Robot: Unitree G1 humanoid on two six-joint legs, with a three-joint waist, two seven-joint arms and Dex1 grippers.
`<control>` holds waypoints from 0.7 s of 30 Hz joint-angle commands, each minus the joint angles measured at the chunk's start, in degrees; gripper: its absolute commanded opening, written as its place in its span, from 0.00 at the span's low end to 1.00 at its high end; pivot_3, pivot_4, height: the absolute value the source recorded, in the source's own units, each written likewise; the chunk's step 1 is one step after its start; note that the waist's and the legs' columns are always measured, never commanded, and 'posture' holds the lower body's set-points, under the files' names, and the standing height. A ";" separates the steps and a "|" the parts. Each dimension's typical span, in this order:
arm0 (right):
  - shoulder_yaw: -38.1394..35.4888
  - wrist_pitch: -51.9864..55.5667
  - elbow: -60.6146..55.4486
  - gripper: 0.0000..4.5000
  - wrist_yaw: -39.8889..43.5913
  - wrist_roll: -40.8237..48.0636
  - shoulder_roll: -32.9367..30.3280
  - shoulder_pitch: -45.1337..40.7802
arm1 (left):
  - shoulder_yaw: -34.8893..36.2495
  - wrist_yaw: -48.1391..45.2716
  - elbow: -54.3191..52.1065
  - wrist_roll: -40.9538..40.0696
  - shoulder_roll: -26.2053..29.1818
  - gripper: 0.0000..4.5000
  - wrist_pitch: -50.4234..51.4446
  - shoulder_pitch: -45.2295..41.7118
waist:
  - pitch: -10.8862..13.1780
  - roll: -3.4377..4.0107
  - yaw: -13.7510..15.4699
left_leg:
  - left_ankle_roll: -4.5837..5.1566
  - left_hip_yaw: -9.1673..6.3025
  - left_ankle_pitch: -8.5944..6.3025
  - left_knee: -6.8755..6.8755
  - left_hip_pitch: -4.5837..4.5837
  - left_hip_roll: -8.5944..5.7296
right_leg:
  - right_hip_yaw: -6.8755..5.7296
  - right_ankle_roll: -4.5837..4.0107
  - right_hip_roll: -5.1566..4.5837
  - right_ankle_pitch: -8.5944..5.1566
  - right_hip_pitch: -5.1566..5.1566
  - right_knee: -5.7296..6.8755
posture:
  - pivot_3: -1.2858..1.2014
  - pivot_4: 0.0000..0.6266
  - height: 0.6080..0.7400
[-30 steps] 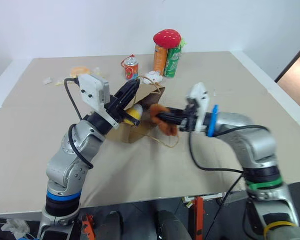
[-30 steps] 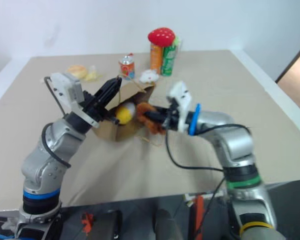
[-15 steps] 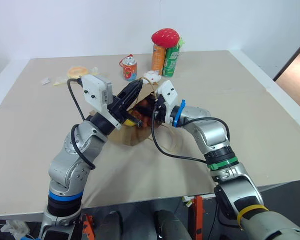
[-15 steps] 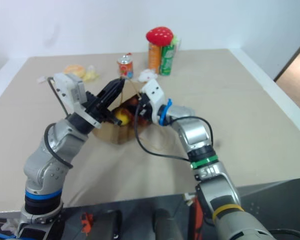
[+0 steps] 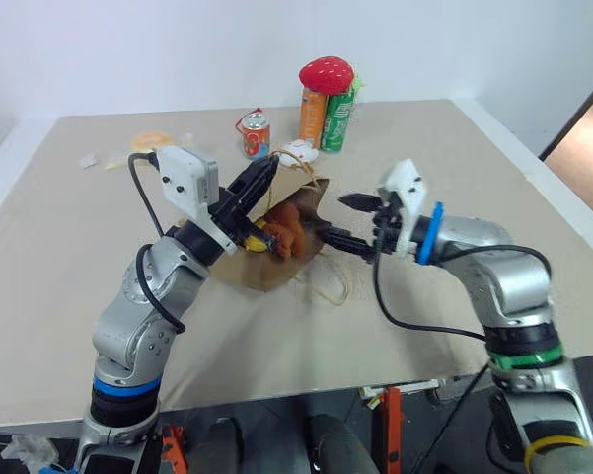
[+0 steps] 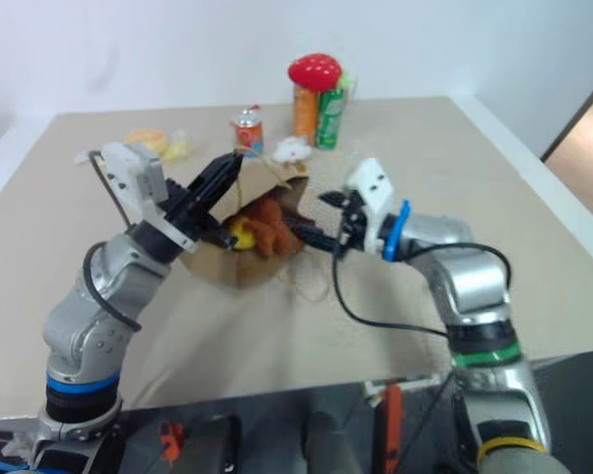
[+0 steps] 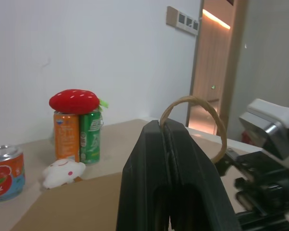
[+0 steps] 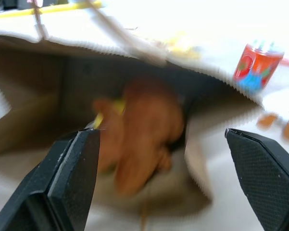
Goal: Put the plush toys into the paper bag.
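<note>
My left gripper should set down and release the paper bag standing upright on the table (image 5: 291, 280) in front of the small white plush. Then the bag will stay there.
The paper bag (image 5: 272, 269) lies on the table with its mouth held up and open. My left gripper (image 5: 263, 176) is shut on the bag's cord handle (image 7: 193, 101), whose loop rises from between the fingers (image 7: 149, 144). A brown teddy bear (image 5: 288, 228) sits in the bag's mouth, and the yellow-and-white plush toy (image 5: 259, 235) lies beside it, deeper in. My right gripper (image 5: 335, 218) stands open just outside the mouth, apart from the bear (image 8: 149, 120), with nothing between its fingers.
Behind the bag stand a red can (image 5: 258, 135), a small white plush (image 5: 299, 152), and an orange and a green can (image 5: 328, 118) topped by a red strawberry-like toy (image 5: 329, 74). Yellowish scraps (image 5: 158, 140) lie far left. A second cord handle (image 5: 331, 286) trails on the table.
My right gripper has opened, let go of the teddy bear in the bag's mouth and drawn back to the right. The left gripper has kept still on the handle.
</note>
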 commanded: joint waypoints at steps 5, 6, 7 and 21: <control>1.50 3.31 -0.58 1.00 -2.86 -0.72 0.36 8.76 | 0.70 -0.68 -0.46 0.16 0.27 0.00 -1.32 -1.53 | -0.01 -0.04 -0.44 | 0.00 0.14 0.00 0.00 0.05 0.01 | 0.15 -0.12 0.02 -0.07 -0.04 0.00 | 0.52 0.24 1.00; 2.48 2.67 0.61 1.00 -3.38 -1.69 0.93 9.32 | 0.52 -0.83 -0.41 0.19 0.25 0.00 -1.35 -1.64 | -0.01 -0.04 -0.47 | 0.00 0.14 0.00 0.01 0.06 0.02 | 0.16 -0.07 0.04 -0.04 -0.05 0.01 | 0.52 0.24 1.00; 3.16 2.26 2.14 1.00 -4.45 -2.81 1.53 9.52 | 0.42 -0.89 -0.39 0.19 0.21 0.00 -1.35 -1.70 | -0.01 -0.04 -0.48 | 0.01 0.14 0.01 0.01 0.07 0.03 | 0.16 -0.07 0.06 -0.04 -0.05 0.01 | 0.52 0.24 1.00; 2.28 -3.83 5.60 0.02 -4.40 -3.41 4.94 5.57 | 0.76 -0.79 -0.52 0.86 0.55 0.00 -1.32 -1.38 | 0.00 -0.07 -0.45 | 0.05 0.19 0.06 0.07 0.03 -0.04 | 0.42 0.05 0.13 0.04 -0.01 0.00 | 0.52 0.24 1.00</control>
